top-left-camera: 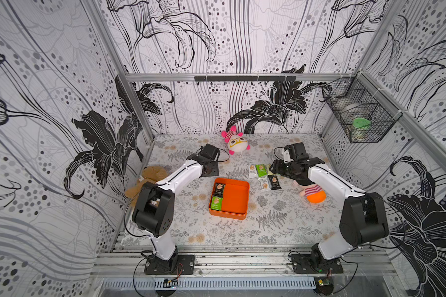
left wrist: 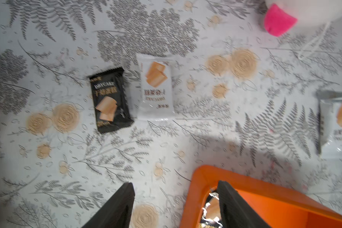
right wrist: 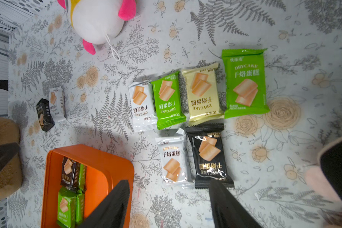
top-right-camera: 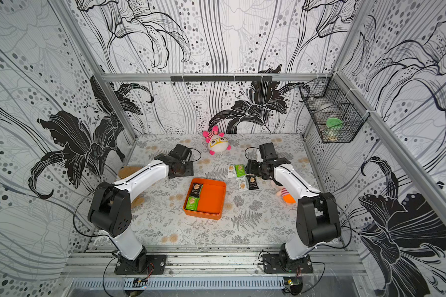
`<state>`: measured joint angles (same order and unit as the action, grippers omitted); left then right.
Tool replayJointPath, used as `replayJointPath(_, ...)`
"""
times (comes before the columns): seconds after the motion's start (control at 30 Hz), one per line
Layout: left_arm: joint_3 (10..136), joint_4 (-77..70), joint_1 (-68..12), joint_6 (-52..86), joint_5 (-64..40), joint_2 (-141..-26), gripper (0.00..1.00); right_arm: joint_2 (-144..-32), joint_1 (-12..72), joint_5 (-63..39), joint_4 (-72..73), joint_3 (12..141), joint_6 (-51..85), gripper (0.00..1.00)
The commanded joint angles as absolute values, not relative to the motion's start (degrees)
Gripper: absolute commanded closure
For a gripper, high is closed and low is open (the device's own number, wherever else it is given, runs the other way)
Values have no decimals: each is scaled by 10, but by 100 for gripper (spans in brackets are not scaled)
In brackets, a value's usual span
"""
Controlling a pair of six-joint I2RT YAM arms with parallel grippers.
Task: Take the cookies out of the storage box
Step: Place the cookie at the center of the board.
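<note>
The orange storage box is next for my left gripper, which should reach inside it and close on the black cookie packet (top-left-camera: 219, 189) (left wrist: 212, 211) that lies beside the green one.
The orange storage box (top-left-camera: 242, 203) sits mid-table, with a black cookie packet (top-left-camera: 219, 189) and a green one (top-left-camera: 216, 203) stacked along its left wall. Several more packets (right wrist: 202, 92) lie in two rows on the cloth to the right of the box. A black packet (left wrist: 111, 99) and a white packet (left wrist: 156, 87) lie beyond its far left corner. My left gripper (left wrist: 176, 189) hangs open and empty over that corner, one finger above the box. My right gripper (right wrist: 169, 187) is open and empty, above the right-hand packets.
A pink-and-white plush (top-left-camera: 234, 141) lies at the back. A brown plush (top-left-camera: 150, 174) lies by the left arm and a doll with an orange bottom (top-left-camera: 312, 191) under the right arm. A black wire basket (top-left-camera: 358, 113) hangs on the right wall.
</note>
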<state>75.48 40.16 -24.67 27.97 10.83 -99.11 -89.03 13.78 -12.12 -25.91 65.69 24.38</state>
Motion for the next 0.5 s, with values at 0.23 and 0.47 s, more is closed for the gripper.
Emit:
replayJointPath(0.23,760,435,-356,365,169,-997,29,-805,135,-133,-279,586,221,30)
replayJointPath(0.47,827,507,-385,373,210,-1067,28,-766,135,-116,-291,572,211,30)
